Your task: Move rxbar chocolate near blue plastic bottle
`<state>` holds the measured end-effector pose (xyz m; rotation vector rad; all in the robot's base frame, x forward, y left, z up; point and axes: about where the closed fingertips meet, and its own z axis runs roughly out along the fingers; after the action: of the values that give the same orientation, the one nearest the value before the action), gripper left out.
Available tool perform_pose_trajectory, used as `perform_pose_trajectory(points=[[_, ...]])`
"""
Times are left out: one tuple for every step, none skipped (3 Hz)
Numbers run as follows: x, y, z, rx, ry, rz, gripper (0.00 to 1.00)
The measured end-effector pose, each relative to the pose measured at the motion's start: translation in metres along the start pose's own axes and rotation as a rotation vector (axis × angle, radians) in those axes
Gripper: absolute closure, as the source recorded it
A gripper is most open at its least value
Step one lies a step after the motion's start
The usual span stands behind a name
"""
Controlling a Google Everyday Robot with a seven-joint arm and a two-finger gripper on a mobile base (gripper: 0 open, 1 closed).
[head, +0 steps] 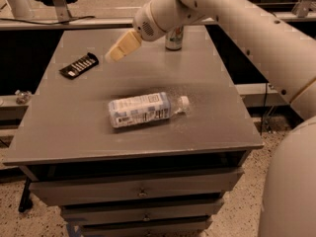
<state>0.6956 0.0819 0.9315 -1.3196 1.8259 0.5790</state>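
The robot's gripper will close on the rxbar chocolate's end [92, 59] that lies nearer the silver drink can.
The rxbar chocolate [79, 66] is a flat black wrapper with white lettering, lying at the table's far left. The blue plastic bottle [146, 109] lies on its side in the middle of the table, white cap pointing right. My gripper [117, 53] hangs above the table at the end of the white arm, right of the rxbar and beyond the bottle, touching neither. It holds nothing that I can see.
A silver drink can [174, 37] stands upright at the table's far edge, partly behind my arm. The grey table [74, 127] has drawers under its front edge. A low shelf lies to the left and floor to the right.
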Motion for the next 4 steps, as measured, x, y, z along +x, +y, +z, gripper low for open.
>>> perform_pose_trajectory(points=[[-0.01,0.0,0.048,0.001,-0.034,-0.034,0.0],[-0.012,-0.002,0.087,-0.003,-0.037,-0.068,0.0],[-0.009,0.0,0.12,-0.018,-0.026,-0.087,0.0],[-0.008,0.0,0.141,-0.035,-0.029,-0.077,0.0]])
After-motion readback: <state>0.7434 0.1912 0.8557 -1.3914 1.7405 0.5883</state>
